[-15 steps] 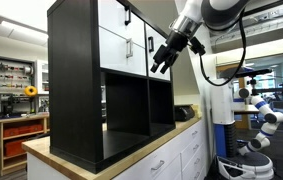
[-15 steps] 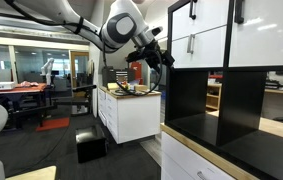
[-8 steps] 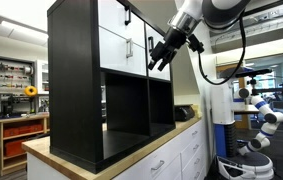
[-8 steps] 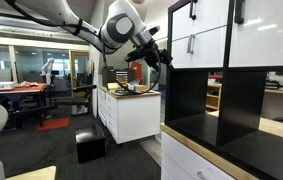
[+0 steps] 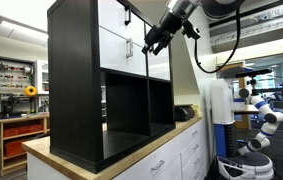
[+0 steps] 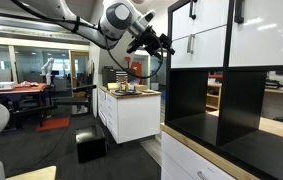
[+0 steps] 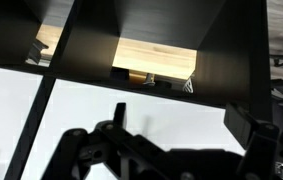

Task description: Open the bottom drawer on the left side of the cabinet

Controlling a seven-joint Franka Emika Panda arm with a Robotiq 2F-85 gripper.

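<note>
Next, I close my gripper on the upright handle (image 5: 129, 45) of the cabinet's bottom white drawer, just above the open black cubby at the cabinet's near end.
The black cube-shelf cabinet (image 5: 73, 80) stands on a wooden counter top and shows in both exterior views (image 6: 243, 112). Its upper cells hold white drawer fronts with black or silver handles; the lower cells are open black cubbies. The bottom drawer (image 6: 203, 50) at the end nearest the arm is shut, its front flush with the frame; it also shows in an exterior view (image 5: 160, 58). My gripper (image 5: 151, 43) hangs open and empty just in front of this drawer, apart from it (image 6: 164, 47). In the wrist view my open fingers (image 7: 186, 140) frame a white drawer front (image 7: 141, 95).
The wooden counter top (image 5: 131, 152) juts out in front of the cabinet, above low white drawers with silver pulls (image 5: 191, 155). A white cart (image 6: 129, 110) with items stands behind the arm. Another white robot (image 5: 256, 115) stands at the back.
My gripper has risen and moved closer to the cabinet front, from the level of the drawer's lower part up toward its handle's height. The drawers have not moved.
</note>
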